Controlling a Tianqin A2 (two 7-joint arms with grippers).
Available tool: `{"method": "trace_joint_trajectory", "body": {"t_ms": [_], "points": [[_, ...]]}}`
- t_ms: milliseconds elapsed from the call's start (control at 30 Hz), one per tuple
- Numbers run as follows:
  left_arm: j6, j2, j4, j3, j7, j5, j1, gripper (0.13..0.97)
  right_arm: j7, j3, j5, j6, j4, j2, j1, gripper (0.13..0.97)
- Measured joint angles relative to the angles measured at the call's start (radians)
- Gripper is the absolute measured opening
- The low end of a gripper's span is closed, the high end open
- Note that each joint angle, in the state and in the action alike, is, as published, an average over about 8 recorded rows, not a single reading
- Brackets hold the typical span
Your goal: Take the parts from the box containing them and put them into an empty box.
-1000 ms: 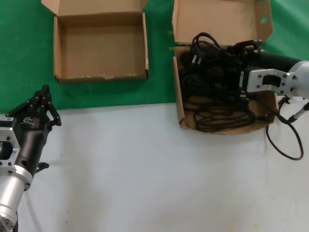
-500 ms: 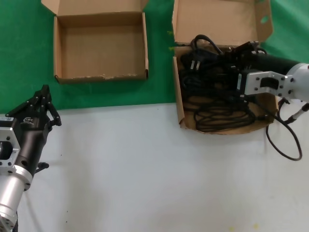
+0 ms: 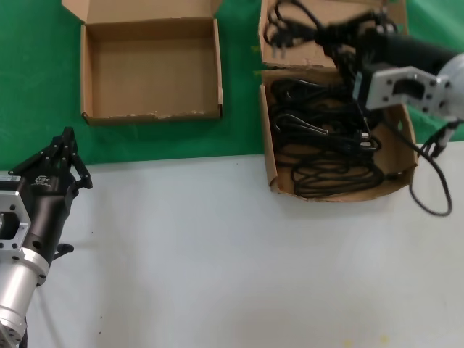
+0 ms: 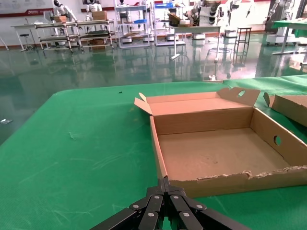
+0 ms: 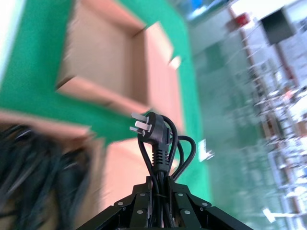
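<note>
Next, my right gripper puts the black power cord bundle, now held over the larger box's lid flap, down on the smaller box's bottom, toward the larger box (image 3: 177,65) (image 5: 106,61).
My right gripper (image 3: 338,34) is shut on a black power cord bundle (image 3: 290,25) and holds it in the air over the lid flap of the larger cardboard box (image 3: 269,148). In the right wrist view the cord's plug (image 5: 152,135) sticks up from the closed fingertips (image 5: 144,189). Several more black cords (image 3: 326,141) lie tangled in that box. The smaller shallow box (image 3: 83,72) stands empty at the back left; it also shows in the left wrist view (image 4: 211,153). My left gripper (image 3: 69,134) is shut and empty, parked at the left, just short of that box.
The smaller box stands on a green mat (image 3: 239,87) at the back, and the larger one lies across the mat's front edge; the white table surface (image 3: 217,261) lies in front. A thin black cable (image 3: 433,210) hangs in a loop from my right arm beside the larger box.
My right gripper has risen out of the larger box and moved back, lifting one cord bundle clear of the pile to over the lid flap. The left arm has not moved.
</note>
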Motion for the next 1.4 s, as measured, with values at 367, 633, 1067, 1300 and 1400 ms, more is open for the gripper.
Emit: {"method": "trace_joint_trajectory", "body": {"t_ms": [367,633,1067,1300,1400], "points": [[0.0,0.0,0.0,0.0,0.0,0.0,0.0,0.145,-0.031,-0.042,0.021,0.032,0.071,-0.121,0.064,0.202],[0.0,0.0,0.0,0.0,0.0,0.0,0.0,0.145,-0.143,-0.132,0.063,0.123,-0.087,-0.261,0.113,0.202],[0.0,0.0,0.0,0.0,0.0,0.0,0.0,0.145,-0.41,-0.234,0.275,0.275,-0.399,-0.407,0.156,0.213],[0.0,0.0,0.0,0.0,0.0,0.0,0.0,0.145,-0.53,-0.237,0.382,0.303,-0.479,-0.435,0.155,0.249],[0.0,0.0,0.0,0.0,0.0,0.0,0.0,0.145,-0.552,-0.23,0.407,0.311,-0.474,-0.434,0.147,0.29]]}}
